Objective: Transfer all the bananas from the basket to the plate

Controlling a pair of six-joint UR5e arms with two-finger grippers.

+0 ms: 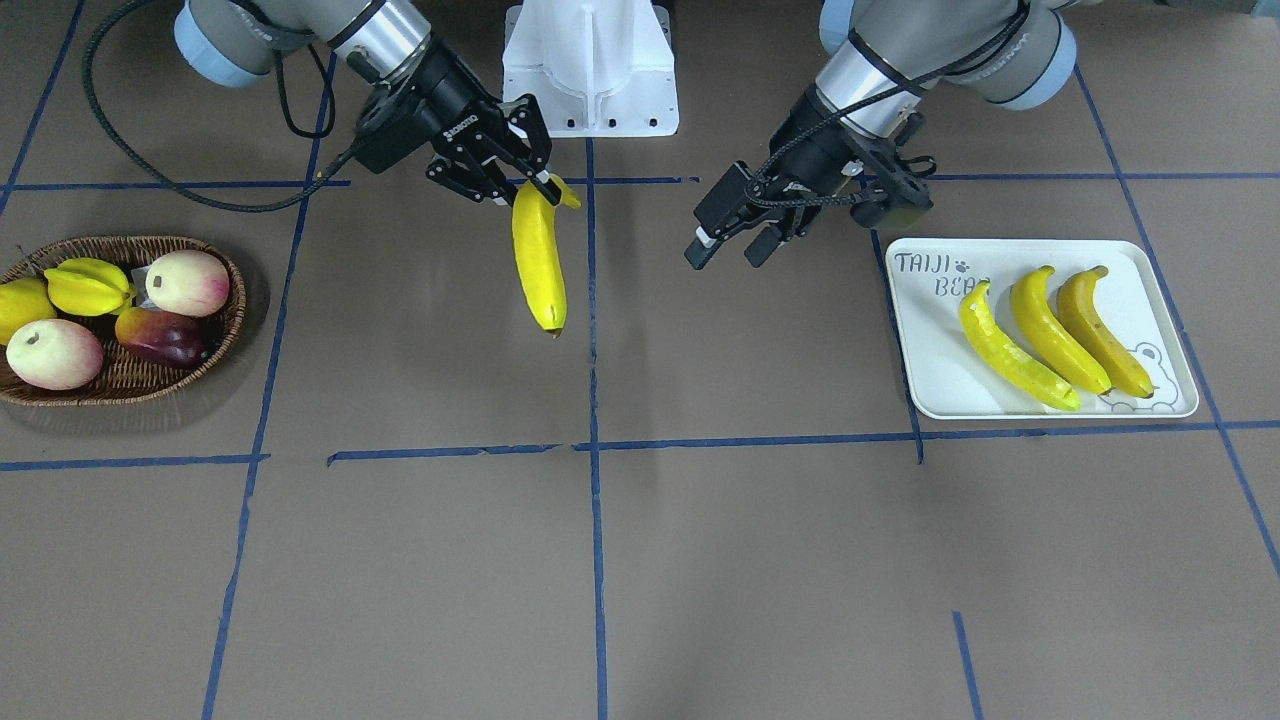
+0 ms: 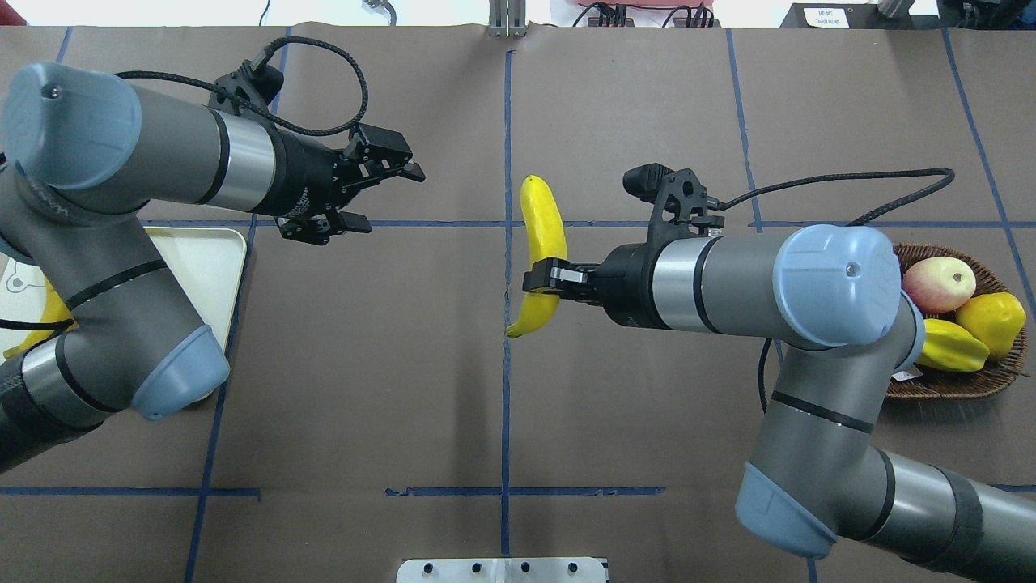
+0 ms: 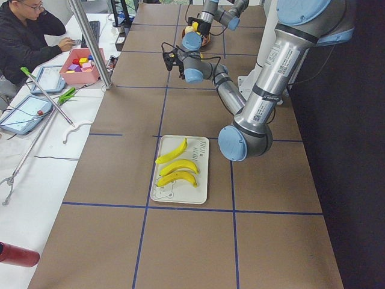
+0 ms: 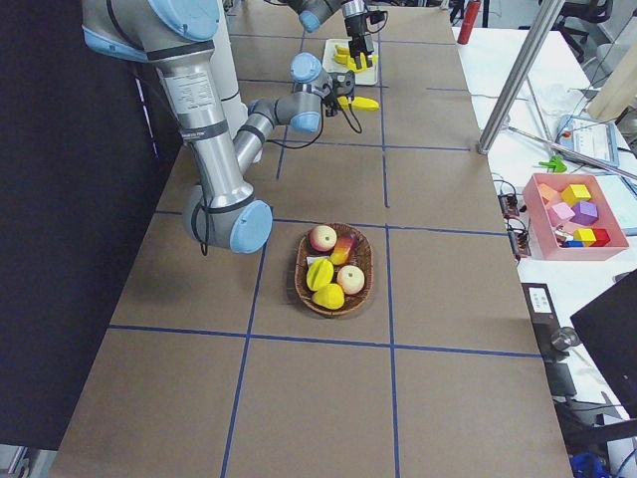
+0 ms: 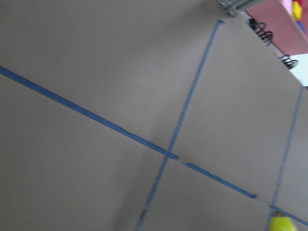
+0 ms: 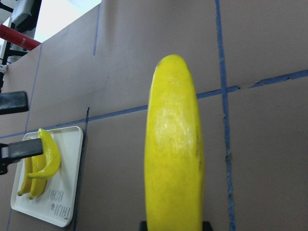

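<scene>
My left gripper should close on the lower half [image 1: 542, 274] of the yellow banana hanging from my right gripper, between the banana's middle and its loose end.
My right gripper [image 1: 535, 182] [image 2: 544, 279] is shut on a yellow banana [image 1: 538, 265] [image 2: 542, 235] [image 6: 173, 154] near its stem end, holding it above the table's middle tape line. My left gripper [image 1: 728, 258] [image 2: 391, 201] stands open and holds nothing, apart from that banana, between it and the plate. The white plate [image 1: 930, 350] [image 2: 206, 259] carries three bananas [image 1: 1055, 330] side by side, one a deeper orange-yellow [image 1: 1100, 330]. No banana shows in the wicker basket [image 1: 120, 390] [image 2: 955, 389].
The basket holds a starfruit [image 1: 90, 285], a lemon [image 1: 20, 305], two pinkish round fruits [image 1: 187, 282] and a dark red one [image 1: 160, 338]. The white robot base [image 1: 590, 70] stands at the table's robot side. A person sits at a side table [image 3: 30, 36].
</scene>
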